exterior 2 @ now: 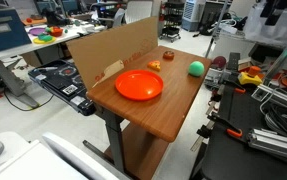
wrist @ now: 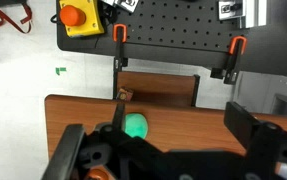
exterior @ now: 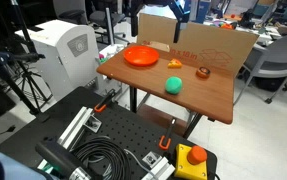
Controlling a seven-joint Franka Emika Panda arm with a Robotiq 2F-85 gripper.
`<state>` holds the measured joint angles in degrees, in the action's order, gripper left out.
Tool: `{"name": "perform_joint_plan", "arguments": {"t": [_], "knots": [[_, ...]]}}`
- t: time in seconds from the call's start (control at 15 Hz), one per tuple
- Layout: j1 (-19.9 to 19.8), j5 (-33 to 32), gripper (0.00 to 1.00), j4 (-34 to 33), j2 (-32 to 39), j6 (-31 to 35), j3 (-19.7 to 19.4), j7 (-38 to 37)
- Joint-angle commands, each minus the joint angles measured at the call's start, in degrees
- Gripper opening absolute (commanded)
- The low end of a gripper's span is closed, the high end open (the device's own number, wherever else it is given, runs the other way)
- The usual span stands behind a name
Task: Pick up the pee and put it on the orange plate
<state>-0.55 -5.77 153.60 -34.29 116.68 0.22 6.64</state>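
Next, I move my gripper down next to the round sides of the green pea (exterior: 173, 85) (wrist: 136, 125) near the wooden table's front edge and then close it there.
The pee (exterior: 173, 86) is a small round green toy on the wooden table (exterior: 208, 98), near its front edge; it also shows in the other exterior view (exterior 2: 196, 68). The orange plate (exterior: 141, 56) lies on the far left part of the table, well apart from the pee, and shows again from the other side (exterior 2: 139, 85). In the wrist view my gripper (wrist: 158, 142) is open and empty, high above the table. The pee (wrist: 135, 125) lies below, close to the left finger. In both exterior views the gripper is at or beyond the top edge.
A yellow wedge (exterior: 174, 64) lies between plate and pee, and a brown-orange piece (exterior: 203, 71) lies toward the table's back right. A cardboard wall (exterior: 218, 42) stands along the table's back. A black perforated bench with orange clamps (wrist: 173, 25) and a yellow stop button (wrist: 75, 15) adjoins the table.
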Motion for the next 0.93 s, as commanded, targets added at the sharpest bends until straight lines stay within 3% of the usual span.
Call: {"name": "perform_joint_plan", "arguments": {"t": [0.0,0.53,0.87], "knots": [[0.5,-0.2,1.00,-0.1,0.0,-0.1,-0.4,-0.2],[0.0,-1.1,1.00,-0.5,1.4,1.4,0.5,-2.3],[-1.9,-0.5,1.00,-5.9,10.3,6.9,0.0,-9.0]]}}
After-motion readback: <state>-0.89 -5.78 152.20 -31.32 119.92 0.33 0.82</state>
